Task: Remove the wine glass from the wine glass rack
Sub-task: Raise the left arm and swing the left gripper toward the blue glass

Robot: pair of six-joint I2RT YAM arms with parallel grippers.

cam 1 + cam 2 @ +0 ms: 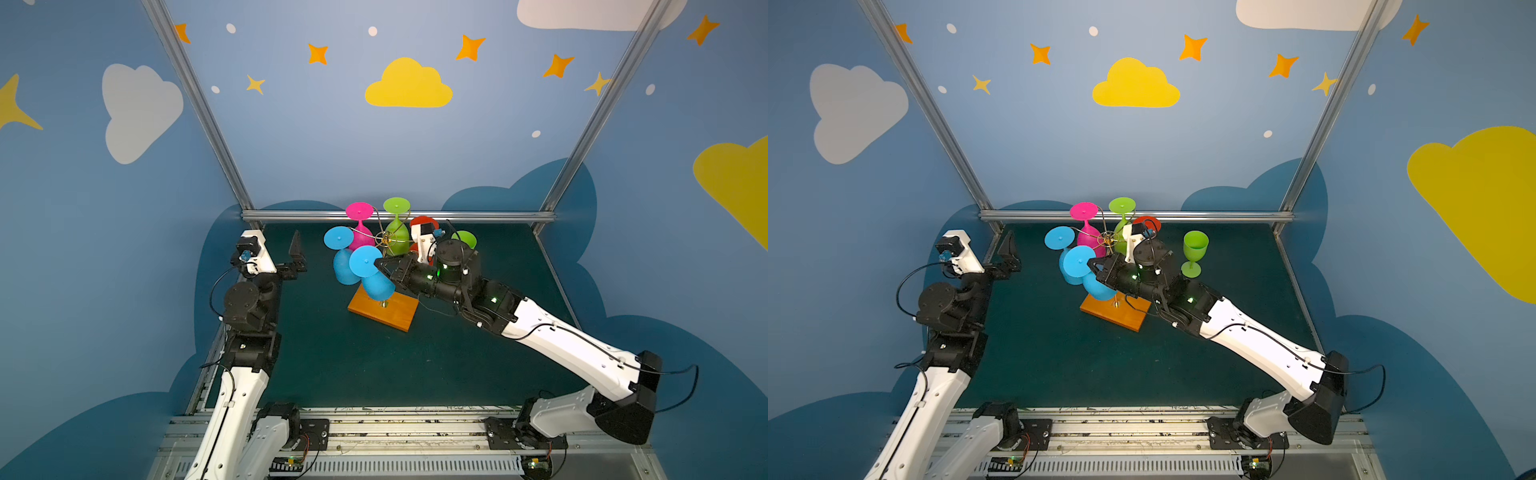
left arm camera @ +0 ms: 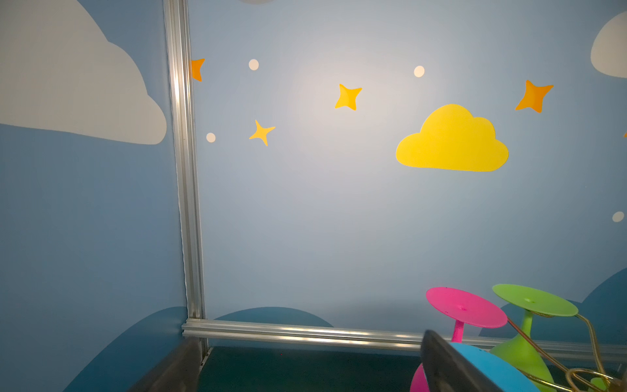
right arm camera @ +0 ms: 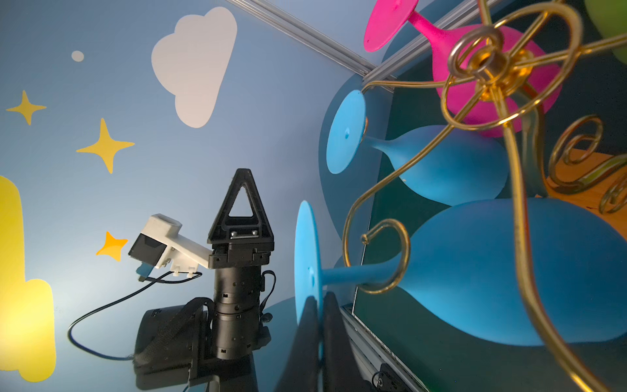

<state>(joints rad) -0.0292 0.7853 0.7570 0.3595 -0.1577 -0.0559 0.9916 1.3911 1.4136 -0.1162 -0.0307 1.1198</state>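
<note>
The robot's left gripper should next grab the nearest blue wine glass by its foot's edge (image 1: 353,265), across from the right gripper.
The wine glass rack (image 1: 384,311) (image 1: 1115,313) is a gold wire stand on an orange-brown wooden base, mid-table; its hub (image 3: 488,64) shows close up. Several coloured glasses hang on it upside down. The nearest blue wine glass (image 1: 376,286) (image 1: 1079,261) (image 3: 492,271) hangs by its stem in a curled arm. My right gripper (image 1: 378,264) (image 1: 1091,264) (image 3: 319,298) is shut on the rim of that glass's flat foot. My left gripper (image 1: 297,255) (image 1: 1009,253) (image 2: 305,366) stands open and empty to the left of the rack.
A second blue glass (image 1: 338,237), a pink one (image 1: 359,211), a green one (image 1: 397,205) and a red one (image 1: 424,222) hang on the rack too. A green glass (image 1: 1195,251) stands upright on the table right of the rack. The aluminium rail (image 1: 399,216) and back wall lie close behind.
</note>
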